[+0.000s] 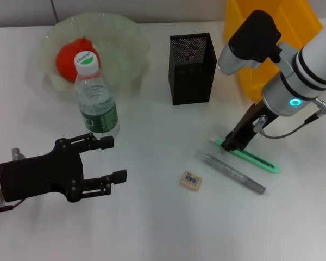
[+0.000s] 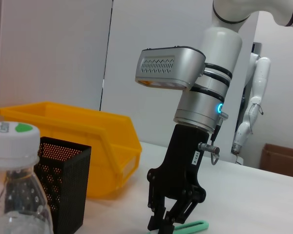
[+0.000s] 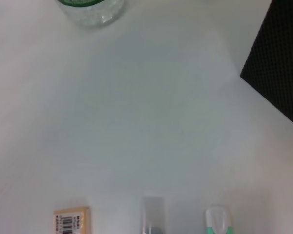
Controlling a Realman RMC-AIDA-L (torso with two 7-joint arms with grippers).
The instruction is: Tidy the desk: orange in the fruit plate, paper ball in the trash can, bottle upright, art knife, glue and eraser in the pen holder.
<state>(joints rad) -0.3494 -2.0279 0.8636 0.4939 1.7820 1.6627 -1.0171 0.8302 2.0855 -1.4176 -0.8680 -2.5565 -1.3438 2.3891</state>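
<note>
Next, my right gripper sets the green art knife down inside the black mesh pen holder (image 1: 205,59), against the pen holder's near rim.
The orange (image 1: 70,57) lies in the translucent fruit plate (image 1: 125,38) at the back left. In front of it the bottle (image 1: 95,103) stands upright, white cap on top. The black mesh pen holder (image 1: 191,68) stands mid-table. My right gripper (image 1: 232,143) is down at the table, its fingers converged on the far end of the green art knife (image 1: 252,158), which lies flat. Beside the knife lie the grey glue (image 1: 231,173) and the eraser (image 1: 191,180). My left gripper (image 1: 110,159) hovers open at the front left, holding nothing. The paper ball is out of view.
A yellow bin (image 1: 293,22) stands at the back right behind my right arm. The left wrist view shows the bottle cap (image 2: 12,136), pen holder (image 2: 63,180), bin (image 2: 88,141) and right gripper (image 2: 166,222) over the knife (image 2: 193,226).
</note>
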